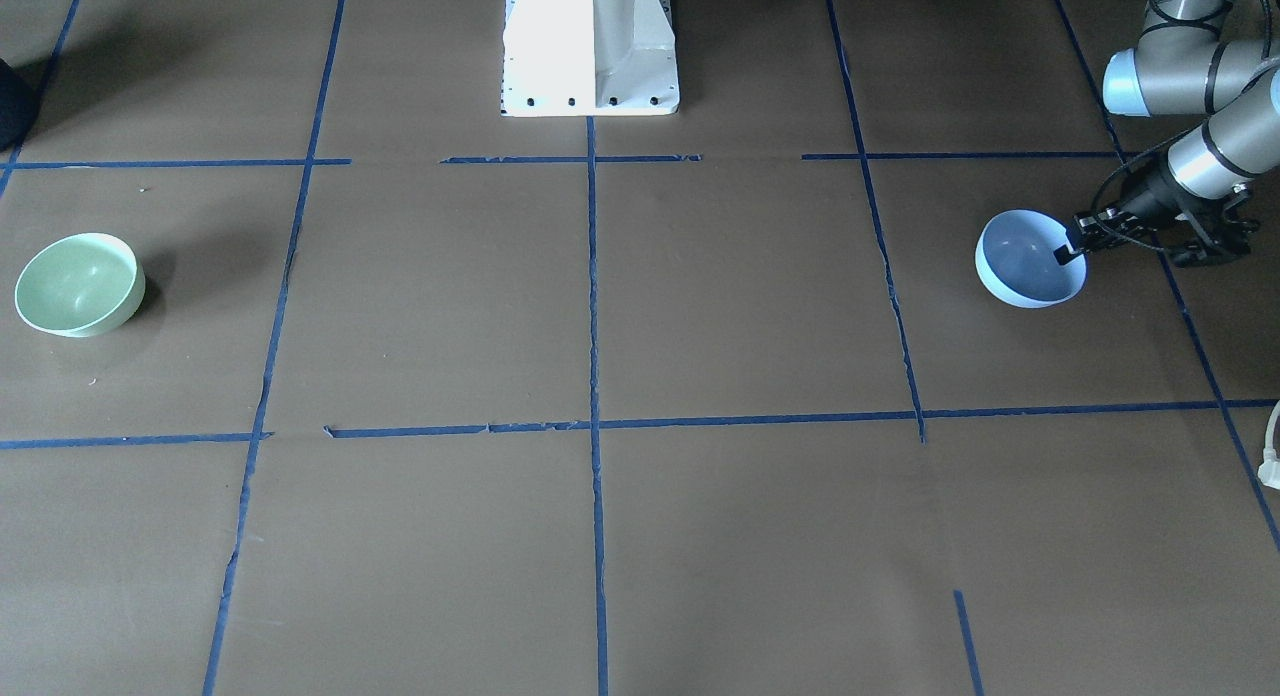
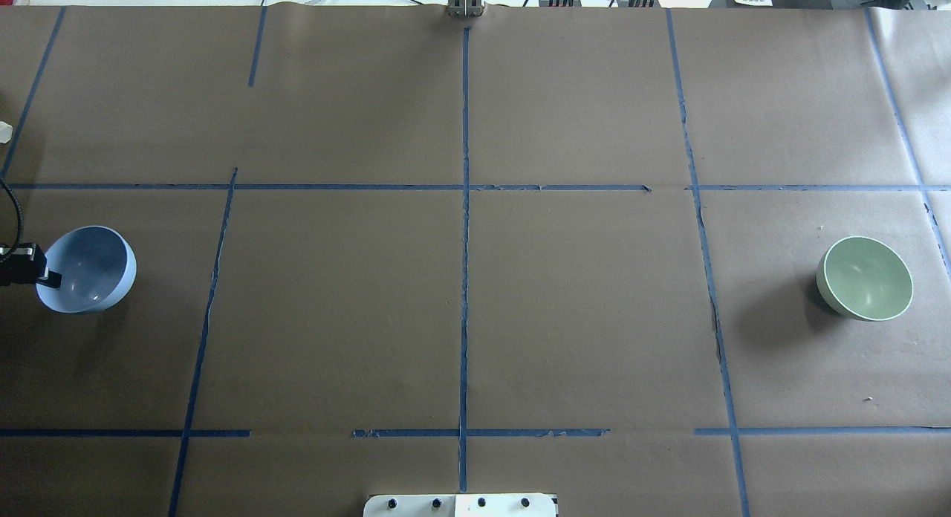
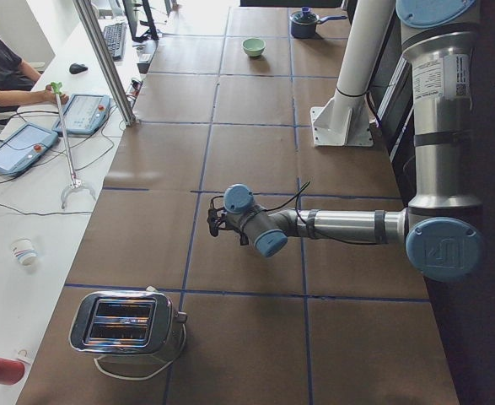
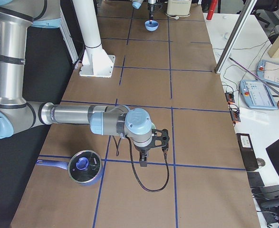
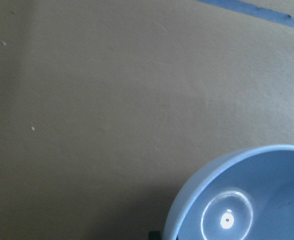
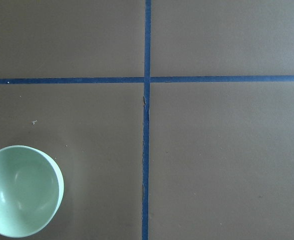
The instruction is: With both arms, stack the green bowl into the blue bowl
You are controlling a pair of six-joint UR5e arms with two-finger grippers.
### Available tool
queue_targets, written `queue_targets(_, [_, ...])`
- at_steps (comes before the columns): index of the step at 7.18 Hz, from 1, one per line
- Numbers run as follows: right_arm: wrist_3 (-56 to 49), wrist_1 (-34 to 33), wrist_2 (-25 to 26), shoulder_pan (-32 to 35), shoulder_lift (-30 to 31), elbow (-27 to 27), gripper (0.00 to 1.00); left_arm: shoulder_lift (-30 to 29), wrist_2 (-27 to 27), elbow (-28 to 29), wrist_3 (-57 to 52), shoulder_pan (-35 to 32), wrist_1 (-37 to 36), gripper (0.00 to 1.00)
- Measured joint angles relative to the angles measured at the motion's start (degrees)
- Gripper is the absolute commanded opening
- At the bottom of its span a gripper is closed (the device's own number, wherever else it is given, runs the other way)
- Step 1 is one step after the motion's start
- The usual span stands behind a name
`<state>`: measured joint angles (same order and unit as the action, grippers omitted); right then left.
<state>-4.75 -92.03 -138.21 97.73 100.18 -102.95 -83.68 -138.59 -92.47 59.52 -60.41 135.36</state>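
I will let go of the blue bowl with my left gripper on the tape line running straight out point(image 1: 593, 296) from the white pedestal base.
The blue bowl point(image 1: 1028, 261) is on my left side, tilted, with its opening turned toward my left gripper point(image 1: 1068, 253). That gripper is shut on the bowl's rim, one finger inside. The bowl point(image 2: 89, 268) and left gripper point(image 2: 50, 278) also show at the left edge of the overhead view, and the bowl fills the lower right of the left wrist view point(image 5: 247, 200). The green bowl point(image 1: 78, 284) sits upright far off on my right side point(image 2: 865, 277) and shows in the right wrist view point(image 6: 21, 190). My right gripper point(image 4: 144, 160) hangs above the table; I cannot tell if it is open or shut.
The white pedestal base point(image 1: 590, 51) stands at the middle of my edge. A saucepan with a glass lid point(image 4: 84, 166) sits near my right arm. A chrome toaster point(image 3: 129, 325) stands beyond my left arm. Blue tape lines grid the brown table point(image 2: 461, 279).
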Motion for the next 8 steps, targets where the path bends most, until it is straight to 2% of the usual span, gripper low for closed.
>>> queue_targets(2, [0.1,0.0,0.0,-0.1,-0.1,-0.2,1.0,-4.9,-1.0,-5.6,6.0,-0.6,-6.9,0.0])
queue_targets(4, [0.2,-0.2,-0.4,-0.1,-2.2,-0.2,1.0,-16.6,2.1,-8.0,19.4,4.8,-14.5,0.0])
queue_targets(6, [0.2,-0.2,-1.0,-0.2,-2.7,0.4,1.0,-30.1,14.1,-7.5,29.5,17.0,-25.3,0.0])
queue_targets(8, [0.2,-0.2,-1.2,-0.2,-2.7,0.8,1.0,-39.6,24.6,-3.8,35.9,26.6,-30.6,0.0])
